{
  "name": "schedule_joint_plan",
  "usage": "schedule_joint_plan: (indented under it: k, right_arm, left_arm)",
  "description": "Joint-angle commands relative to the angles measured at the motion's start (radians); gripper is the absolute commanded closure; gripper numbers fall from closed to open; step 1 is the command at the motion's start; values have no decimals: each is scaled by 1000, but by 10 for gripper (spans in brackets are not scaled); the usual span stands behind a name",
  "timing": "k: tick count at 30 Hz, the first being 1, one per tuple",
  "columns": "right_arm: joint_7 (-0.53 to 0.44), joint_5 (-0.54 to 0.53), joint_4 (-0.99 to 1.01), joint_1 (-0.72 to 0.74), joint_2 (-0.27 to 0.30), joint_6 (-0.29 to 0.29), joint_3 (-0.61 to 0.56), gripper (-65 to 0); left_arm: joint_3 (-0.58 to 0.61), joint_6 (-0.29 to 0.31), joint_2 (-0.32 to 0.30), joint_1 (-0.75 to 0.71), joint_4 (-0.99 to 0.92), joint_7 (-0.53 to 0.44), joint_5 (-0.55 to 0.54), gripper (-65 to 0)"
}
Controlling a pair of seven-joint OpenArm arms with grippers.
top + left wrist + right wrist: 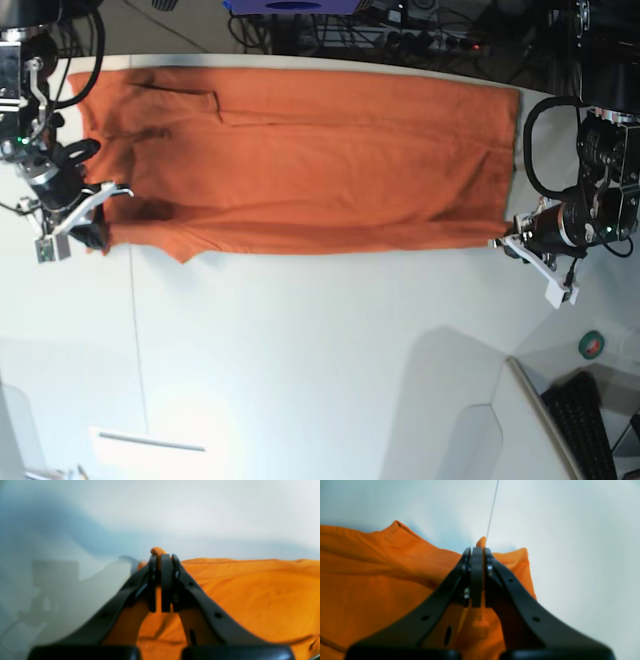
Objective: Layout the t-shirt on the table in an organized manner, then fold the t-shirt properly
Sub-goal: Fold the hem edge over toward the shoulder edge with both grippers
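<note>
I should have my left gripper release the near corner on the orange t-shirt's crease (pixel 490 153), close to the short side edge of the t-shirt.
The orange t-shirt (pixel 300 160) lies spread wide and folded lengthwise along the far part of the white table (pixel 300 350). My left gripper (pixel 500 241) is shut on the shirt's near corner at the right of the base view. In the left wrist view (pixel 161 557) a tuft of orange cloth (pixel 157 551) sticks out past the jaws. My right gripper (pixel 100 236) is shut on the shirt's near corner at the left. In the right wrist view (pixel 477 551) the cloth (pixel 370 580) spreads to the left, low over the table (pixel 570 542).
A thin dark seam line (pixel 135 330) runs across the table near the right gripper. The table's curved edge (pixel 520 375) is at the lower right, with a keyboard (pixel 590 410) and a green tape roll (pixel 593 345) beyond it. Cables and equipment (pixel 400 35) line the far edge.
</note>
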State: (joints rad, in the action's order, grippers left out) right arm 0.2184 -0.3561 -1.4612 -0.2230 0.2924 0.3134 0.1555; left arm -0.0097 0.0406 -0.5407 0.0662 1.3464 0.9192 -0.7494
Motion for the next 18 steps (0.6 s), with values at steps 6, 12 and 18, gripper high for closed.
schedule_joint_plan:
  k: [6,12,18]
  right_arm:
    - [91,-7,-75,-77,-5,2,80,0]
    - [92,-7,-129,-168,-35,3,117,0]
    - [92,-8,-131,-201,-61,3,125,0]
  left_arm:
    - [-11,5,-28,-84,86,-16,-11,0]
    - [-13,5,-29,-136,89,-19,-6,0]
    - [-13,5,-26,-180,140,-21,-5,0]
